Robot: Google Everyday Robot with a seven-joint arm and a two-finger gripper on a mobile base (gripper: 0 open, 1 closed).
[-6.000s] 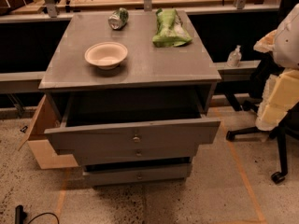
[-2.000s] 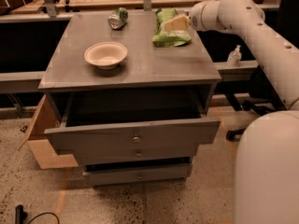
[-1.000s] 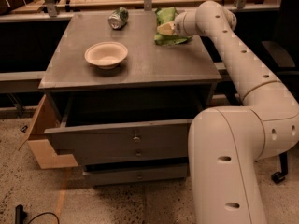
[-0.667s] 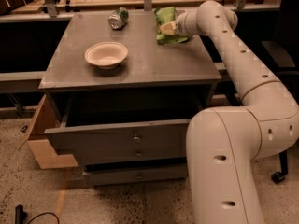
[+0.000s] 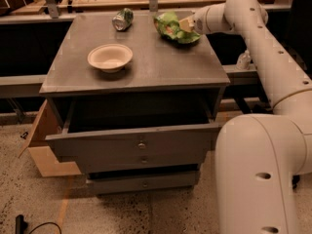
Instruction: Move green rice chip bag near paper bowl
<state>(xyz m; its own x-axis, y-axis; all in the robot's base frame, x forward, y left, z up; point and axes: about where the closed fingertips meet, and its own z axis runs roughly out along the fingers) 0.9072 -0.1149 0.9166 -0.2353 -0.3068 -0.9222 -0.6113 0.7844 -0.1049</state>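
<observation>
My gripper will let go of the green rice chip bag on the cabinet top (image 5: pixel 149 48), next to the paper bowl's rim that faces my arm.
The green rice chip bag (image 5: pixel 169 27) is at the far right of the grey cabinet top (image 5: pixel 161 65), bunched up with its right end raised. My gripper (image 5: pixel 185 24) reaches in from the right and is shut on that end of the bag. The paper bowl (image 5: pixel 110 57) stands empty on the left part of the top, well apart from the bag.
A crushed silver-green can (image 5: pixel 122 19) lies at the far edge, left of the bag. The cabinet's top drawer (image 5: pixel 139 141) stands pulled open at the front. A cardboard box (image 5: pixel 43 147) sits on the floor at the left. My arm (image 5: pixel 273 67) fills the right side.
The gripper has come in from the right onto the bag's right end and closed on it. The bag has gone from lying flat and oblong to bunched and partly raised.
</observation>
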